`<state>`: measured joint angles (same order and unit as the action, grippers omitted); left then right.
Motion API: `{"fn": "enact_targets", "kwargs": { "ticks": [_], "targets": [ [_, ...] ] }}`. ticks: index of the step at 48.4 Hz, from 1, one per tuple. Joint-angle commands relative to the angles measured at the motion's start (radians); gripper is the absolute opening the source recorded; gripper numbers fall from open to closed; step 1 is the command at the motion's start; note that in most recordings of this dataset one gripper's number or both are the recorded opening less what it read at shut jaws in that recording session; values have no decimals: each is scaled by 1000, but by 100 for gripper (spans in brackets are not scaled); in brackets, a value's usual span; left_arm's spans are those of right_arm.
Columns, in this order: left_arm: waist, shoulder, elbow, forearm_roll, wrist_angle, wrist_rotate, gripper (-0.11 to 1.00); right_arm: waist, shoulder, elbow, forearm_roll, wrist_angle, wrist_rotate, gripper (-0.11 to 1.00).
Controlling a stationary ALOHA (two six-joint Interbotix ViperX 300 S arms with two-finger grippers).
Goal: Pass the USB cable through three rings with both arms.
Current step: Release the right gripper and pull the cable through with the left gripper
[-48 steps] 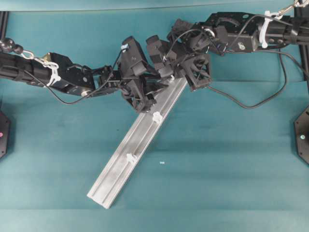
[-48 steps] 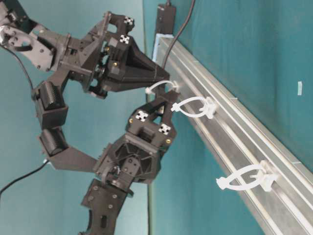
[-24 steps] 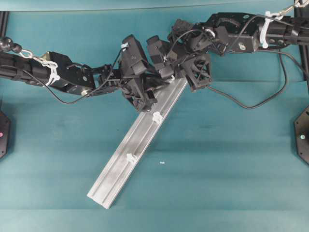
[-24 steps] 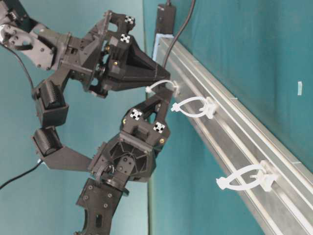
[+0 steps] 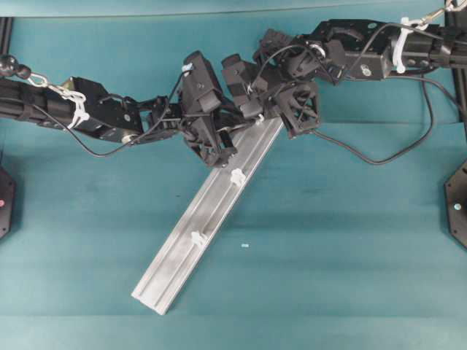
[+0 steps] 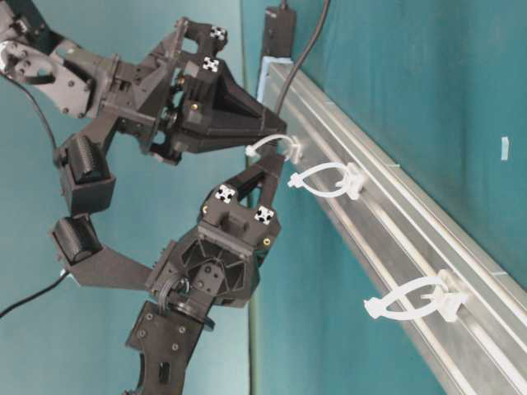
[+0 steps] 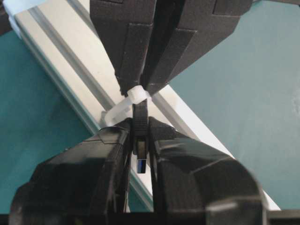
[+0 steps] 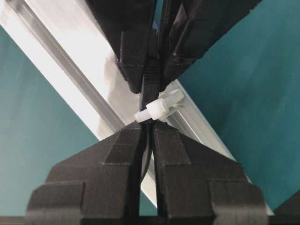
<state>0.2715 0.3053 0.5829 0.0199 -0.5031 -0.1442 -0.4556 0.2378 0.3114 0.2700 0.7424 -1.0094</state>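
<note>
I can see my right gripper holds the cable behind the first ring, so next I open it while my left gripper draws the plug through, then grip with it close behind the plug (image 8: 150,84).
The USB cable's plug (image 7: 140,140) pokes through the first ring (image 7: 136,95), metal tip toward the camera. My left gripper (image 7: 139,125) is shut on the plug, both fingers pressed against its sides. On the far side of that ring (image 8: 159,108) my right gripper (image 8: 149,127) is shut on the thin cable (image 8: 148,140). In the table-level view the two grippers meet tip to tip at this ring (image 6: 272,146), the right one (image 6: 276,132) above and the left one (image 6: 265,169) below. The second ring (image 6: 325,179) and the third ring (image 6: 416,300) stand free along the rail (image 6: 395,214).
The silver rail (image 5: 182,255) lies diagonally on the teal table. The black hub (image 6: 278,29) sits at its far end with cable (image 6: 301,56) running from it. A loose black arm wire (image 5: 379,157) loops at the right. A small white scrap (image 5: 244,246) lies beside the rail.
My left gripper's fingers have closed onto the plug, and its body has shifted slightly up. The right gripper has stayed shut and still.
</note>
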Motion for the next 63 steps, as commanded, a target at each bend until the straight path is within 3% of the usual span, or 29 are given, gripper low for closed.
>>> {"fn": "enact_targets", "kwargs": {
  "ticks": [1,13,18,22,30,34,49,63],
  "targets": [
    [-18,-58,-5,2,-6,-5,9,11,-6,-5,3,-20,11,7],
    [-31,-67,14,2,-6,-11,9,12,-6,-3,5,-5,17,7],
    [-32,-78,23,2,-5,-17,9,12,-8,-2,3,11,67,12],
    [-34,-94,37,2,-6,-18,9,11,-12,-2,3,20,130,29],
    [-38,-127,83,3,-2,-25,9,5,-40,17,-11,11,242,77],
    [-44,-141,98,2,3,-43,9,5,-66,35,-23,2,268,90],
    [-97,-212,129,2,18,-178,9,63,-184,80,-29,-44,288,84],
    [-107,-261,141,2,35,-212,9,184,-163,74,-141,-199,293,83]
  ]
}}
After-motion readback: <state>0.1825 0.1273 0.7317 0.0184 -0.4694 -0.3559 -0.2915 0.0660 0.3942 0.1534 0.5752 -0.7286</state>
